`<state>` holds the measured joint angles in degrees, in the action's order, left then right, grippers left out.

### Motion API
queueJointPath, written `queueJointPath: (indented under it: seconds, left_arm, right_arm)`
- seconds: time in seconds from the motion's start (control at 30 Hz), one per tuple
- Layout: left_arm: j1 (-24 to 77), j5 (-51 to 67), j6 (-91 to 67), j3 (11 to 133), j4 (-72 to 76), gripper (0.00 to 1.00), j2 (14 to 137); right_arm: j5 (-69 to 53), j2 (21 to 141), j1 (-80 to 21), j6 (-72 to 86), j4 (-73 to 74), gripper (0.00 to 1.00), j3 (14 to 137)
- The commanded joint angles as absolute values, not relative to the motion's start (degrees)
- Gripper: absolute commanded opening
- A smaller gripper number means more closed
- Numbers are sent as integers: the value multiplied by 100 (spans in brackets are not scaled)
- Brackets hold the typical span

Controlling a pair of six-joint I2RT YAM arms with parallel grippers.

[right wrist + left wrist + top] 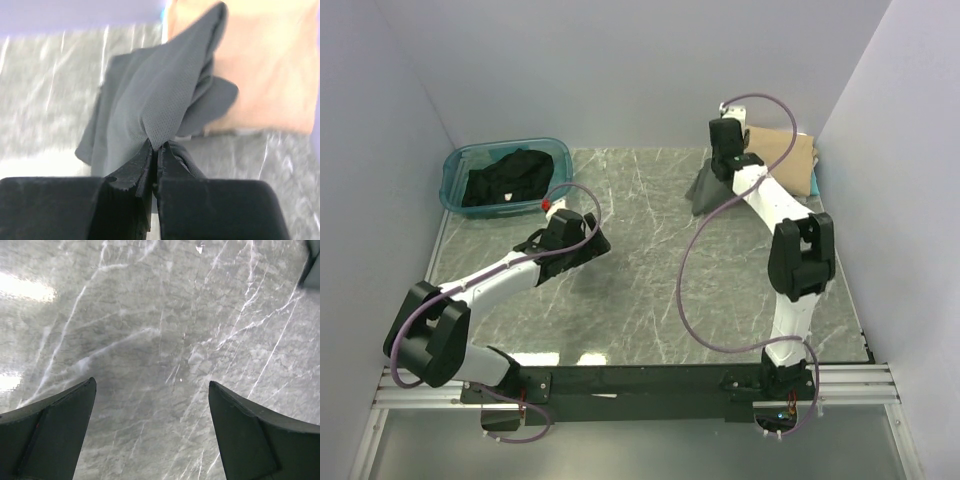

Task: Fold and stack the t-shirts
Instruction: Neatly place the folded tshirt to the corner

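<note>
Next, my right gripper releases the dark charcoal-grey t-shirt on top of the folded tan t-shirt (769,164) (230,67).
My right gripper (156,146) is shut on a pinch of the dark charcoal-grey t-shirt (150,100), which hangs bunched from the jaws; in the top view it (705,190) drapes onto the table at the back right below the gripper (732,165). A folded tan t-shirt (265,65) lies behind it, by the right wall in the top view (790,160). A black t-shirt (505,180) lies crumpled in the teal tub. My left gripper (152,390) is open and empty above bare marble; in the top view it (590,245) is left of centre.
The translucent teal plastic tub (455,165) stands at the back left. A teal edge (814,168) shows beside the tan shirt. White walls close in on the left, back and right. Purple cables loop over both arms.
</note>
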<state>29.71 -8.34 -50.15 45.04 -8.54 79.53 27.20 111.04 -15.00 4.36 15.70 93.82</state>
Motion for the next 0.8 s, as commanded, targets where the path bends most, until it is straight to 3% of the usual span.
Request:
queueJointPath:
  seconds: [0.0,0.33,0.77]
  left_arm:
    - [2909,-1037,-4860,4588,-861,99,7787]
    - [2751,-1002,-4799,4676,-940,100,7866]
    - [2628,-861,-4790,4729,-958,99,7945]
  right_arm:
    - [3366,11636,-1389,264,1643,0,10290]
    - [3261,12191,-1116,-781,1819,0,11540]
    - [1574,11962,-326,-492,2628,0,12542]
